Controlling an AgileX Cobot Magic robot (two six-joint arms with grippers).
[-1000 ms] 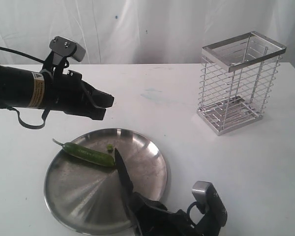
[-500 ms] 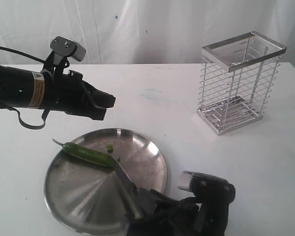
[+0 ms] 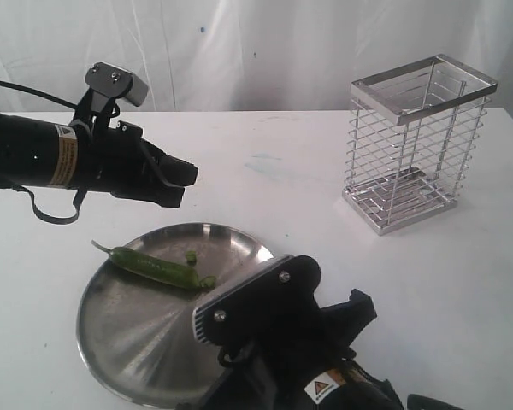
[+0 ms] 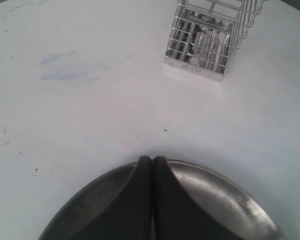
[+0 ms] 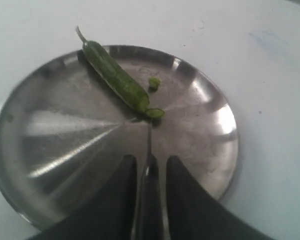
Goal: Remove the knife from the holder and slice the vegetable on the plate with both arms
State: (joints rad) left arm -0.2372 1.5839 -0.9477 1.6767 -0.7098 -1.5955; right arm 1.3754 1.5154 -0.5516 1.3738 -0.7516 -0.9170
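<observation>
The robot's right gripper should set the black knife down on the bare near part of the steel plate (image 3: 226, 335) (image 5: 132, 192).
The green chilli (image 5: 115, 77) lies across the steel plate (image 5: 65, 135), its stem toward the rim. A thin cut-off slice (image 5: 155, 113) leans at its blunt end, and a tiny slice (image 5: 154, 82) lies apart. My right gripper (image 5: 149, 160) is shut on the black knife (image 5: 149, 200). The blade, seen edge-on, points at the cut end. In the exterior view the right arm (image 3: 282, 333) hides the knife. My left gripper (image 3: 184, 179) hangs shut and empty above the plate's (image 3: 137, 342) far rim, apart from the chilli (image 3: 154, 267).
The silver wire holder (image 3: 419, 141) stands empty at the back right on the white table, well away from the plate. In the left wrist view the holder (image 4: 210, 35) shows beyond the plate rim (image 4: 230, 182). A white curtain backs the table.
The right arm has swung up and forward, its wrist now covering the knife in the exterior view. A fresh slice lies at the chilli's end. The left arm has not moved.
</observation>
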